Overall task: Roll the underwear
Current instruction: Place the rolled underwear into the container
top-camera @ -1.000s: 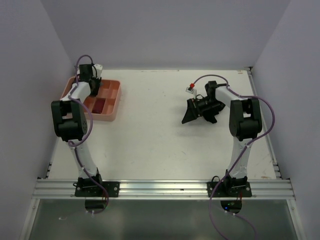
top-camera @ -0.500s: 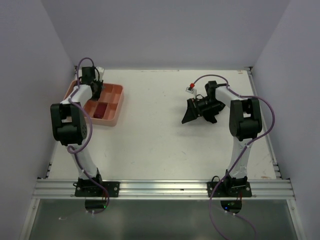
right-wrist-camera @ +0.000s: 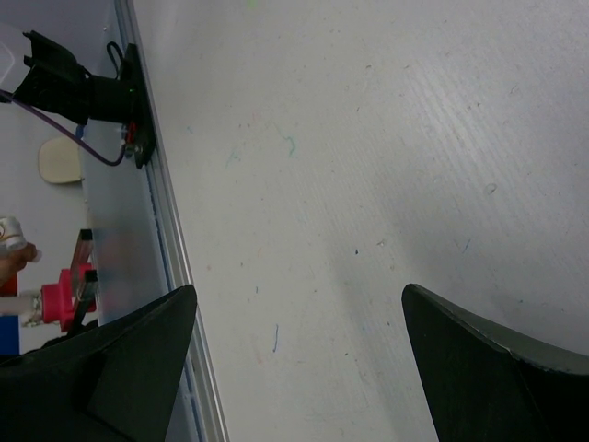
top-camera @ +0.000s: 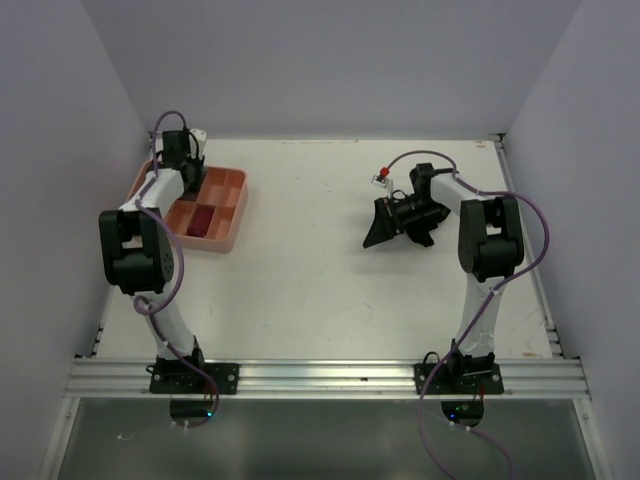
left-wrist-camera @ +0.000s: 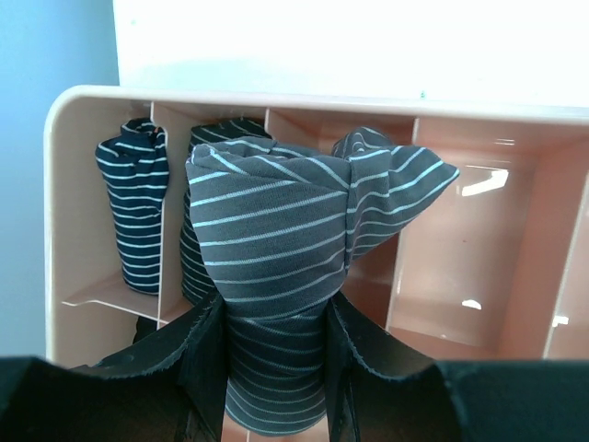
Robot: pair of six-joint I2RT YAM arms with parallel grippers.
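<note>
I should let go of the rolled grey underwear with my left gripper in the empty back compartment [top-camera: 194,187] [left-wrist-camera: 329,221] beside the dark striped garments.
My left gripper [top-camera: 181,160] hovers over the far left end of the salmon-pink tray [top-camera: 231,214]. In the left wrist view the gripper [left-wrist-camera: 272,318] is shut on a rolled grey underwear with thin light stripes [left-wrist-camera: 267,230], held upright above the tray's compartments [left-wrist-camera: 276,99]. Two more rolled dark striped garments [left-wrist-camera: 138,207] stand in the far-left compartments. My right gripper [top-camera: 376,226] is open and empty above the bare table; its wrist view [right-wrist-camera: 296,293] shows only the tabletop between the fingers. No plain black garment is in view.
A small white object with a red top [top-camera: 383,176] is fixed to the right gripper. A dark red patch [top-camera: 204,216] shows in one middle tray compartment. Walls close in the table on the left, right and far sides.
The left arm has shifted a little over the tray, and the tray has slid slightly toward the near side. The right arm has not moved.
</note>
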